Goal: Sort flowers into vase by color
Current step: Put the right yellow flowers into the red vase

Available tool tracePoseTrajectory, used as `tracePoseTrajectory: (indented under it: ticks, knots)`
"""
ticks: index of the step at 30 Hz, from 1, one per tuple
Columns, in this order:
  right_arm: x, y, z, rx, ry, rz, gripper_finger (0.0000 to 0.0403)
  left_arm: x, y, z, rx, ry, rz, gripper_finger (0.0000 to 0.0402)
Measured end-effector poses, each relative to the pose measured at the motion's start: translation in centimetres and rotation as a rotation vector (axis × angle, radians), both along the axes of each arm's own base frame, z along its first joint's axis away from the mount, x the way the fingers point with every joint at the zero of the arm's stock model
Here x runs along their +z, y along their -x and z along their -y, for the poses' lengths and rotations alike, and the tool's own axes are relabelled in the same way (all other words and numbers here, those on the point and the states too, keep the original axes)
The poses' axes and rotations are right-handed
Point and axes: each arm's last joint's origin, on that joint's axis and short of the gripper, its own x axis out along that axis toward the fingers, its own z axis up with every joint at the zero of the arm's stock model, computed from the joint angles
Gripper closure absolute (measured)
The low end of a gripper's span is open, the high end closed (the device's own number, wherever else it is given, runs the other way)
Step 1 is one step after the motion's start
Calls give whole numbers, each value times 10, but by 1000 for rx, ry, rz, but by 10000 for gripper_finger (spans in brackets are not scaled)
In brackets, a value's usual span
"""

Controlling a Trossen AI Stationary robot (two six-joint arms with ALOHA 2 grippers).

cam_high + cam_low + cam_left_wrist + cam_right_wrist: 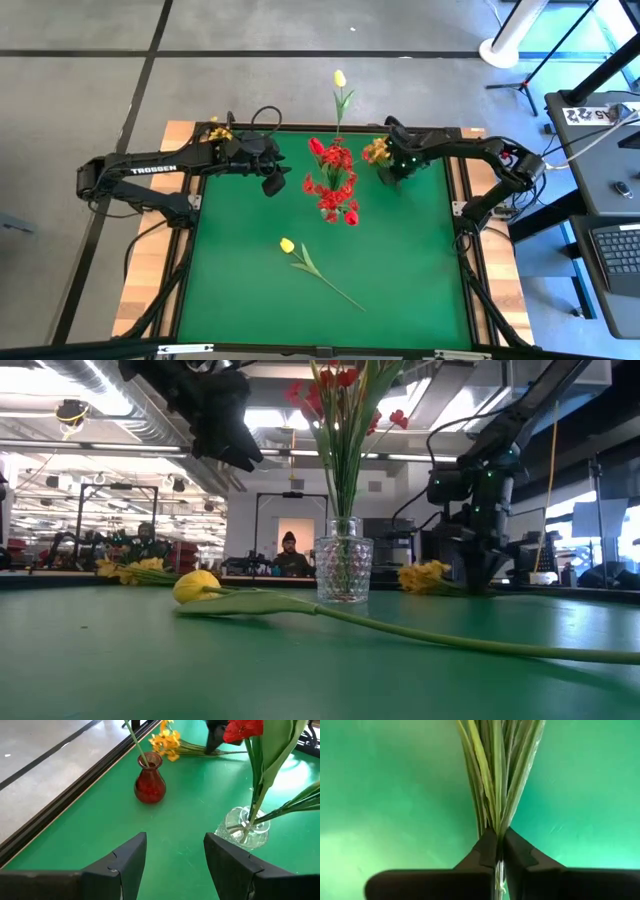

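Note:
Next, my right gripper places the yellow-orange spray in the small red vase [331,140], beside the yellow tulip that is standing there. The spray is now beside the clear vase.
A clear glass vase [338,200] [343,570] [245,827] stands mid-table with red flowers [332,175] in it. A small red vase [150,785] near the far edge holds one yellow tulip [340,78]. Another yellow tulip [287,245] [198,587] lies flat toward the near side. A yellow-orange spray [377,152] [425,575] [167,742] lies right of the clear vase, and my right gripper [392,178] [499,832] is shut on its stems. My left gripper [272,183] [175,840] hangs open in the air left of the clear vase. A further yellow spray [218,130] [130,570] lies at the far left corner. My right gripper pinches the yellow-orange spray's bundled green stems and leaves [495,815] between its two fingers, coming from above and pointing down. The fingers lie across the bundle. The spray's flower heads [425,575] rest on the table.
The green mat [240,290] has open room on its near half around the lying tulip. Wooden table rims [150,280] flank the mat. People and equipment show in the room beyond the far edge in the low view.

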Motion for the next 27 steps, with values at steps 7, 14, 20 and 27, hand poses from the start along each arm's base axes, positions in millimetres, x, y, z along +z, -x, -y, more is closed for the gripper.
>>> tracePoseTrajectory:
  ticks: [7,14,20,27]
  knots:
    - [30,-8,-10,93,61,58,387,0,0,-1,27,-20,-7,206]
    - [85,-2,-15,81,319,289,394,0,0,-1,29,-33,-11,206]
    - [137,0,-17,134,594,614,397,4,-2,-2,2,-80,18,206]
    - [157,-11,-14,301,898,1006,399,10,-4,-3,4,-98,73,206]
